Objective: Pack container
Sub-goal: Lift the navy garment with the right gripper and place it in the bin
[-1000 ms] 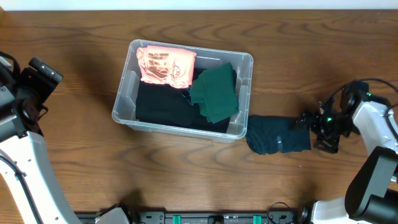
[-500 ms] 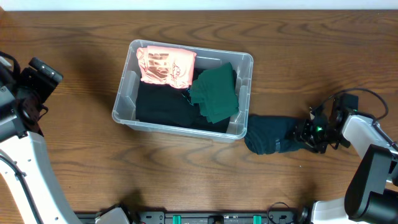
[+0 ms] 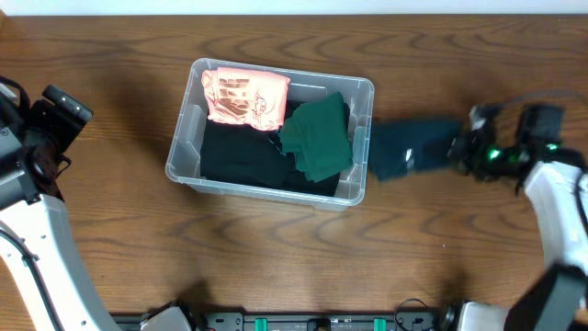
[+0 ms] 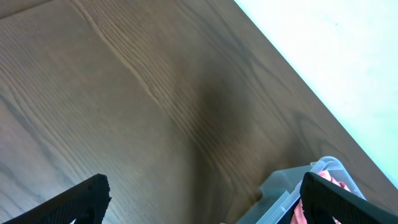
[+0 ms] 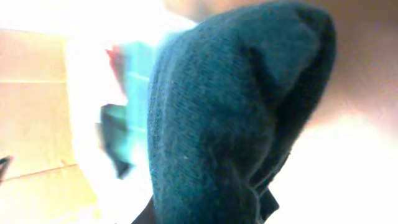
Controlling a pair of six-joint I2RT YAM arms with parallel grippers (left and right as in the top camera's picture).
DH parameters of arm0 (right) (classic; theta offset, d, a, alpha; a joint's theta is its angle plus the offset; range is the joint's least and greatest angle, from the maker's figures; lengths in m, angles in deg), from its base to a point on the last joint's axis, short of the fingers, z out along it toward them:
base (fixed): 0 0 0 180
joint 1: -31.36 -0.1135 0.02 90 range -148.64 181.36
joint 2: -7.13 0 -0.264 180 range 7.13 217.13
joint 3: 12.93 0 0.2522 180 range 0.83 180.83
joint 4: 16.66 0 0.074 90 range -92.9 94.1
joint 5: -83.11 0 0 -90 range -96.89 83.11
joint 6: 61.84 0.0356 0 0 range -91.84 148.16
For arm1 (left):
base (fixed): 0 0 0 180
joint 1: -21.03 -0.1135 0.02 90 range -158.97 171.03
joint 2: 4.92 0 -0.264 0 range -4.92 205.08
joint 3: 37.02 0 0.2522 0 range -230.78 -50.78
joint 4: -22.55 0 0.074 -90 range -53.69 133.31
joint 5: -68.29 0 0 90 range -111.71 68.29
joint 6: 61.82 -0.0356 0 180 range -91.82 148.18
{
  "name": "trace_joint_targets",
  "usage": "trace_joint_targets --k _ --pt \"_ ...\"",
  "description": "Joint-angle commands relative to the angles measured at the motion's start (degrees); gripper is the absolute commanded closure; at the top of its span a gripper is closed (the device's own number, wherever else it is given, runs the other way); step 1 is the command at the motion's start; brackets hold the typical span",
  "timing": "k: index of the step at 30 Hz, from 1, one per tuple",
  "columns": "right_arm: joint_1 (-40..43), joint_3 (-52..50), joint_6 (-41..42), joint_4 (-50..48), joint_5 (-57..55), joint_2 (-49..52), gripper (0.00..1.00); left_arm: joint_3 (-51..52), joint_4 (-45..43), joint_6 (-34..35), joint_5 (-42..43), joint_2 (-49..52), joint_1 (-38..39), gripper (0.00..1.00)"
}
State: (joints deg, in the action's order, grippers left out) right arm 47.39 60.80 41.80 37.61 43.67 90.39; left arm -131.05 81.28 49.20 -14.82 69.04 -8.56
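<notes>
The robot's right gripper needs to release the dark teal cloth onto the black garment in the container [image 3: 243, 144], next to the pink cloth.
The container [image 3: 180, 147] is a clear plastic bin left of the table's middle. Inside lie a pink printed cloth [image 3: 243, 97], a black garment [image 3: 239, 158] and a folded green cloth [image 3: 317, 138]. My right gripper [image 3: 459, 150] is shut on a dark teal cloth [image 3: 413, 147], which hangs blurred just right of the container's right wall. That teal cloth [image 5: 236, 112] fills the right wrist view and hides the fingers. My left gripper [image 3: 60, 110] stands open at the far left, apart from the container. Its view shows bare wood between the fingers [image 4: 87, 196] and a container corner [image 4: 283, 196].
The dark wooden table [image 3: 276, 257] extends on all sides of the container. A white surface [image 4: 323, 50] borders the table's far edge. The white arm links stand at the left [image 3: 37, 239] and right [image 3: 560, 202] edges.
My right gripper closed on the teal cloth, lifted it from the table to the right of the container's front right corner and carried it toward the back. The left arm has not moved.
</notes>
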Motion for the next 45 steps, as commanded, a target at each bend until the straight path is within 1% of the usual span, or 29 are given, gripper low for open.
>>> trace_joint_targets --k 1,3,6,8,11,16,17,19,21,24,27,30,32,33,35,36,40,42,45 --pt "-1.95 6.95 3.91 -2.38 6.97 -7.45 0.99 0.15 -0.02 0.11 -0.33 0.11 -0.24 0.02" --pt "-3.58 9.38 6.97 -7.06 6.67 -10.16 0.99 0.15 -0.02 0.11 -0.33 0.11 -0.24 0.02" --pt "-7.21 10.32 15.56 -18.14 6.67 -12.41 0.99 0.15 0.00 0.11 -0.33 0.11 -0.24 0.02" --pt "-10.49 10.27 20.68 -24.96 6.32 -12.22 0.99 0.15 -0.02 0.11 -0.33 0.11 -0.24 0.02" --pt "-16.83 10.19 26.49 -30.69 1.42 -10.49 0.99 0.15 0.00 0.11 -0.33 0.11 -0.24 0.02" --pt "-31.06 10.16 31.41 -34.14 -12.70 -2.95 0.99 0.15 -0.02 0.11 -0.33 0.11 -0.24 0.02" --pt "-35.06 10.16 33.20 -35.78 -15.39 0.33 0.99 0.15 -0.02 0.11 -0.33 0.11 -0.24 0.02" --pt "-39.21 10.16 34.60 -38.14 -17.92 4.31 0.99 0.15 -0.02 0.11 -0.33 0.11 -0.24 0.02" --pt "-43.32 10.16 37.68 -40.09 -20.55 9.14 0.99 0.15 0.00 0.11 -0.33 0.11 -0.24 0.02" --pt "-47.65 10.16 40.70 -40.46 -24.00 15.23 0.99 0.15 0.00 0.11 -0.33 0.11 -0.24 0.02" --pt "-50.03 10.16 43.71 -38.88 -22.21 20.04 0.99 0.15 -0.02 0.11 -0.33 0.11 -0.24 0.02" --pt "-51.17 10.16 43.71 -35.19 -20.33 22.58 0.99 0.15 -0.02 0.11 -0.33 0.11 -0.24 0.02" --pt "-51.30 10.16 42.32 -32.13 -20.48 22.88 0.99 0.15 -0.02 0.11 -0.33 0.11 -0.24 0.02" --pt "-51.30 10.16 41.22 -31.06 -20.87 22.88 0.94 0.15 -0.02 0.11 -0.33 0.11 -0.24 0.02" --pt "-50.99 10.16 38.88 -30.86 -20.74 22.53 0.68 0.15 -0.02 0.11 -0.33 0.11 -0.24 0.02" --pt "-50.77 10.16 38.21 -30.93 -20.76 22.27 0.58 0.15 -0.02 0.11 -0.33 0.11 -0.24 0.02" --pt "-49.24 10.40 32.35 -32.61 -21.27 18.91 0.44 0.15 -0.02 0.11 -0.33 0.11 -0.24 0.02" --pt "-48.26 10.78 27.96 -32.59 -22.40 15.93 0.41 0.15 0.00 0.11 -0.33 0.11 -0.24 0.02" --pt "-46.71 10.99 21.99 -32.57 -24.39 10.56 0.39 0.15 -0.02 0.11 -0.33 0.11 -0.24 0.02"
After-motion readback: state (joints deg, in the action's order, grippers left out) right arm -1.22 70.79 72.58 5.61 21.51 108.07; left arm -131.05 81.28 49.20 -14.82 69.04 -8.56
